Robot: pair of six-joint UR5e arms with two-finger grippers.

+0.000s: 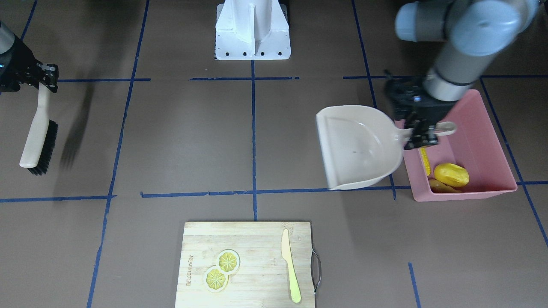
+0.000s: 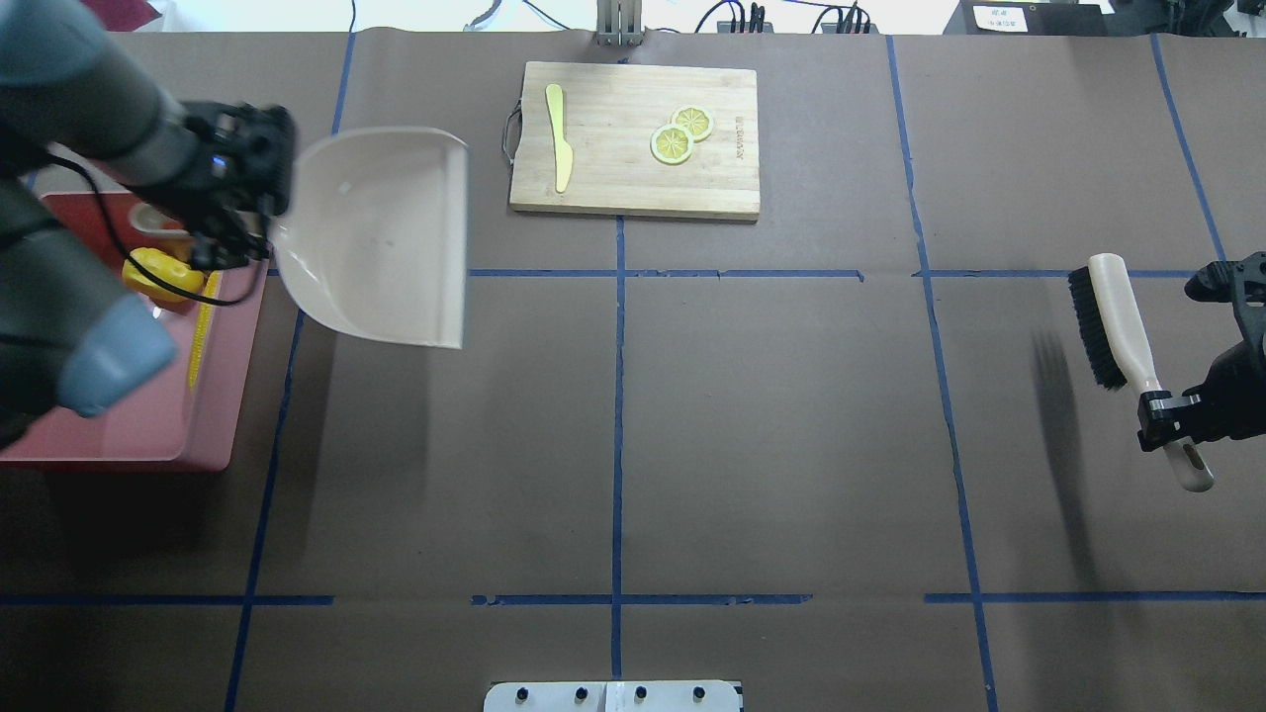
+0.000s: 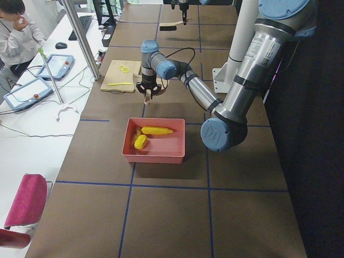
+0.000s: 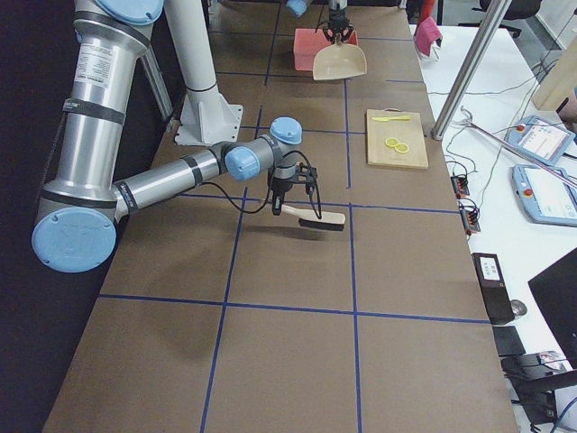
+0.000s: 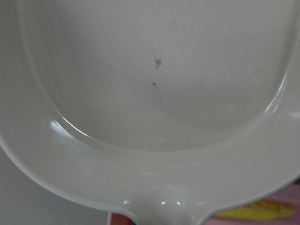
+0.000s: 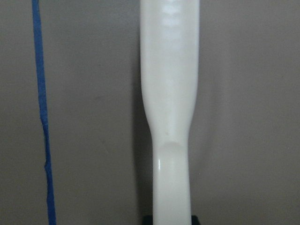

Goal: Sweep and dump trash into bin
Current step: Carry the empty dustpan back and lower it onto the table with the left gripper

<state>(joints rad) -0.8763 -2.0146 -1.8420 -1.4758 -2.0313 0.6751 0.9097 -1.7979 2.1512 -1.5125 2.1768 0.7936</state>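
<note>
My left gripper is going to set the beige dustpan down beside the blue tape [image 1: 290, 137] that is between the robot base and the cutting board.
The pink bin [image 1: 483, 141] holds the trash: a corn cob [image 1: 425, 160], a yellow lump [image 1: 451, 174] and a tan ginger root [image 1: 443, 186]. My left gripper [image 1: 424, 136] is shut on the handle of the beige dustpan [image 1: 359, 147]. The handle is over the bin's edge and the empty pan juts out over the table. In the overhead view the bin [image 2: 129, 425] is partly hidden by my left arm. My right gripper [image 2: 1167, 415] is shut on the handle of a black-bristled brush [image 2: 1113, 316], held above the table far from the bin.
A wooden cutting board [image 1: 248, 239] carries two lemon slices [image 1: 222, 269] and a pale yellow knife [image 1: 290, 265] at the table edge opposite the robot. The white robot base [image 1: 252, 30] stands at the robot's side. Blue tape lines cross the brown table.
</note>
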